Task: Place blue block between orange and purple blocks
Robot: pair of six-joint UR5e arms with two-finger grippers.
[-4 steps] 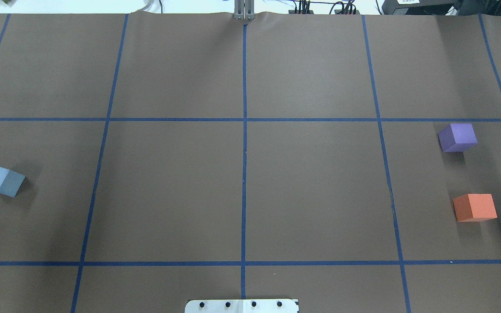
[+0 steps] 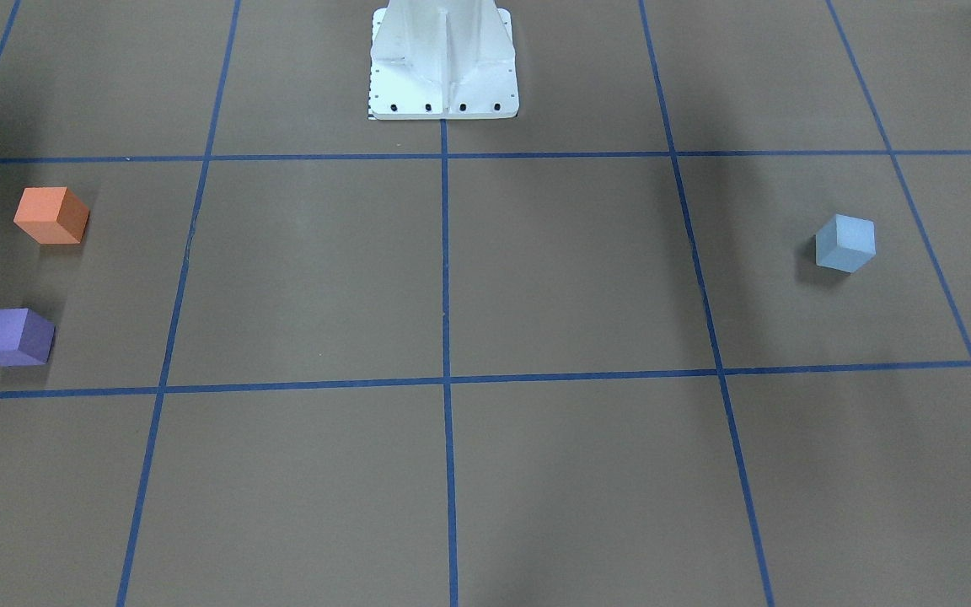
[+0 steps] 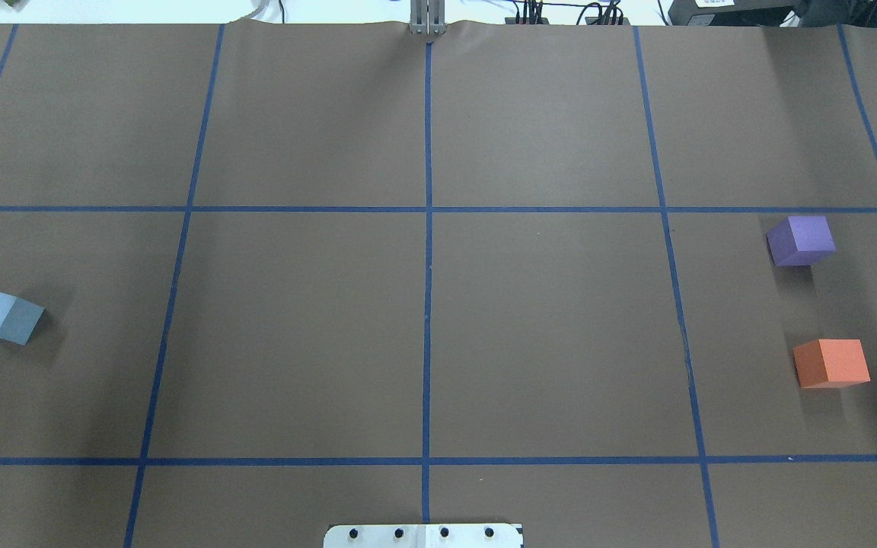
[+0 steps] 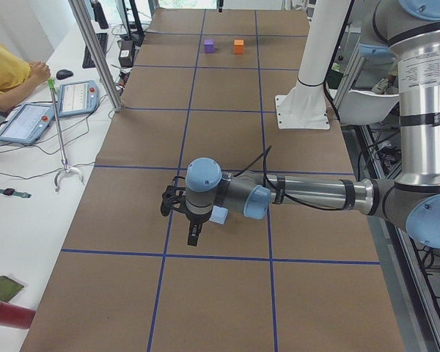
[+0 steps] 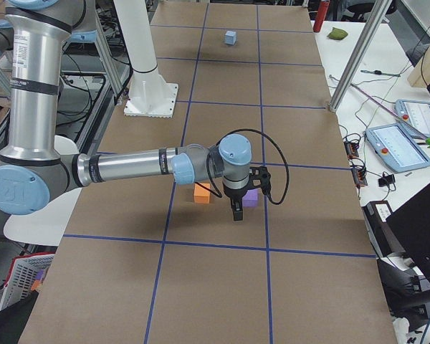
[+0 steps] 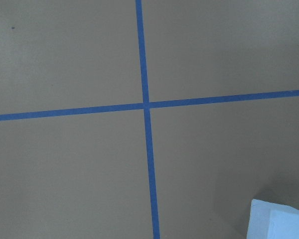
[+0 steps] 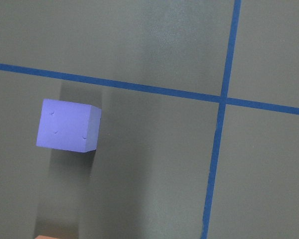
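Note:
My left gripper should next move down over the blue block, and there it should close on the blue block's opposite sides [image 2: 844,244] [image 6: 280,221].
The light blue block [image 3: 1,315] lies on the brown table at my far left; it also shows in the front view [image 2: 845,243] and at the lower right corner of the left wrist view [image 6: 279,223]. The purple block [image 3: 801,240] and the orange block [image 3: 831,363] sit apart at my far right, with a gap between them. My left gripper [image 4: 193,237] hangs just beside the blue block [image 4: 219,215]. My right gripper [image 5: 236,212] hangs off to the side of the purple block [image 5: 251,198] and the orange block [image 5: 201,192]. I cannot tell whether either gripper is open or shut.
The white robot base [image 2: 443,63] stands at the table's near middle edge. Blue tape lines [image 3: 428,266] grid the brown cover. An operator [image 4: 7,70] with tablets sits at a side bench, by a metal post [image 4: 95,55].

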